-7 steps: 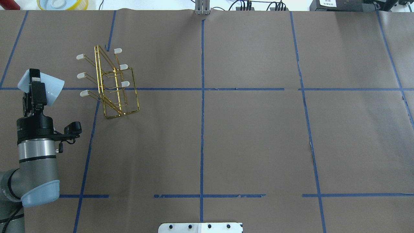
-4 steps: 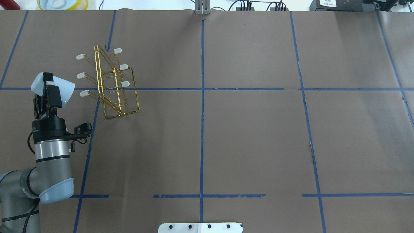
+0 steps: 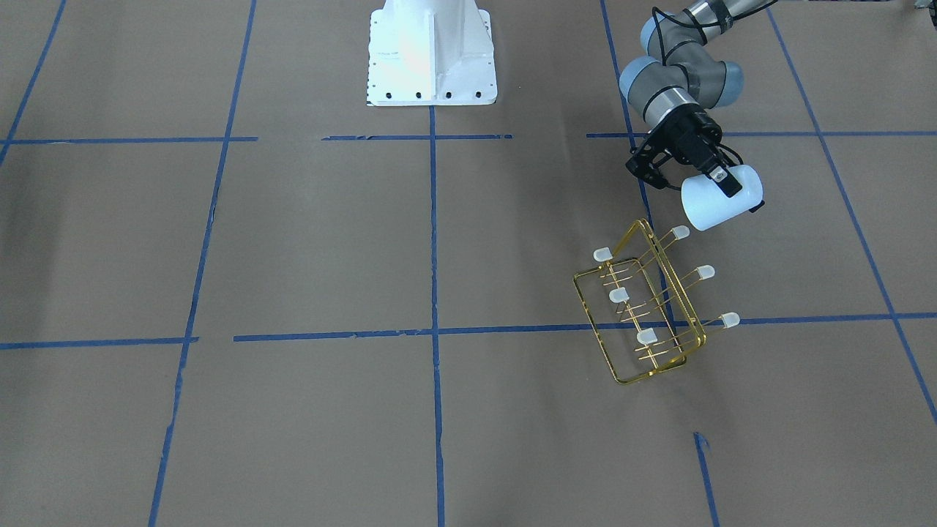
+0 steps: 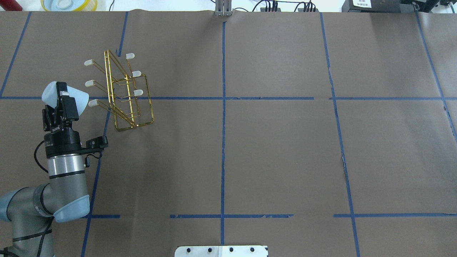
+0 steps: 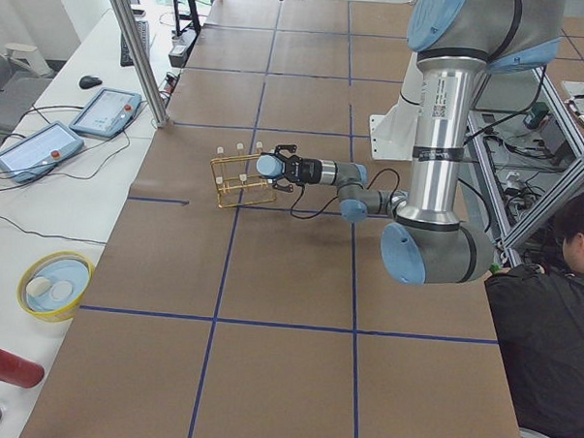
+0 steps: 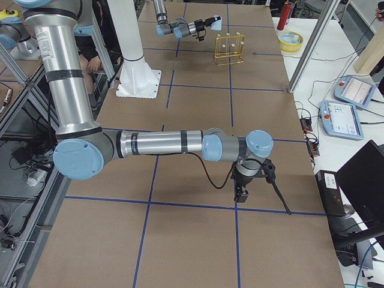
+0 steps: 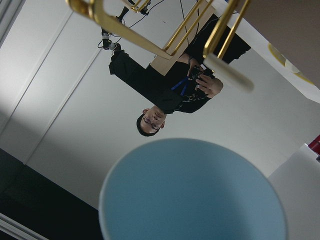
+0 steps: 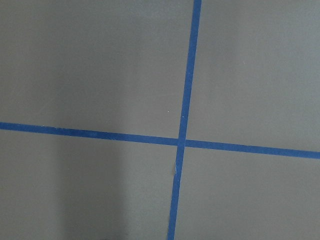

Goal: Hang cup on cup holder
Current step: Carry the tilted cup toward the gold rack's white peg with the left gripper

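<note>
My left gripper is to let go of the pale blue-white cup on the cup holder's nearest white-capped peg (image 3: 687, 225) (image 7: 230, 73), with the cup's opening over the peg's tip. The cup is on its side above the table.
My left gripper (image 4: 61, 94) is shut on the pale blue-white cup (image 4: 81, 99) and holds it on its side above the table, mouth toward the gold wire cup holder (image 4: 134, 125). The cup's rim is just left of the nearest white-capped prong (image 4: 93, 103). In the front-facing view the cup (image 3: 714, 208) hangs above and right of the cup holder (image 3: 673, 282). The left wrist view shows the cup's rim (image 7: 192, 195) below gold bars (image 7: 135, 37). My right gripper (image 6: 242, 193) hangs over bare table far away; I cannot tell whether it is open or shut.
A yellow-rimmed bowl (image 4: 68, 4) and a red object (image 4: 10, 4) sit beyond the far left edge. The white robot base (image 3: 432, 51) stands at the near middle. Blue tape lines cross the brown table cover. A seated person (image 5: 551, 289) is at the side.
My left arm has moved right with the cup, bringing its mouth from a short way left of the cup holder to just beside the nearest prong cap. The cup holder has not moved.
</note>
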